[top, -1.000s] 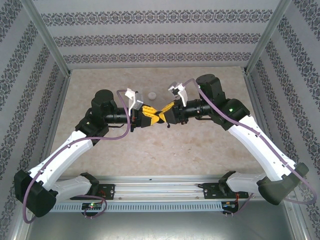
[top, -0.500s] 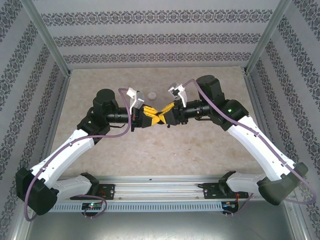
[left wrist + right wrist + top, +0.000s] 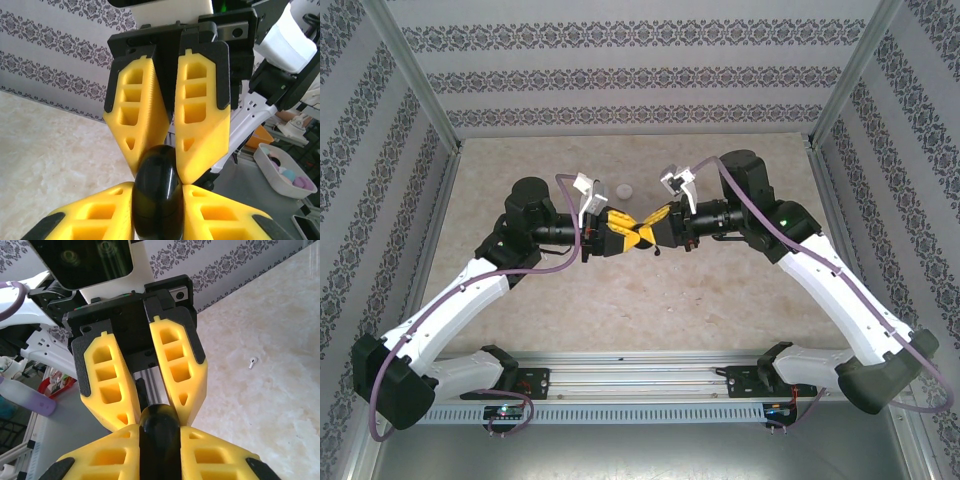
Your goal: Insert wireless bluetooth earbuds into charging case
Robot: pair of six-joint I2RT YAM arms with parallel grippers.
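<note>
I pinch across the charging case's lid seam with my left gripper, so it should open and take only the charging case's base (image 3: 158,231) before my right gripper opens the lid.
A glossy black charging case (image 3: 156,200) hangs in mid-air above the table's middle, pinched from both sides. My left gripper (image 3: 157,187) is shut on its near part, its yellow fingers (image 3: 95,215) pressed against both flanks. Coming from the opposite side, my right gripper (image 3: 160,427) is shut on the same case (image 3: 159,450). In the top view the left gripper (image 3: 625,233) and right gripper (image 3: 651,229) meet tip to tip. One white earbud (image 3: 253,362) lies loose on the marble table, apart from both grippers.
A pale round puck (image 3: 623,190) sits on the table just beyond the meeting grippers. Patterned walls and metal posts (image 3: 420,90) close in the table. Off the table stand a white tray (image 3: 265,160) of small coloured items and other clutter.
Both grippers have drifted slightly to the right while staying joined at the case. The arms have barely moved otherwise.
</note>
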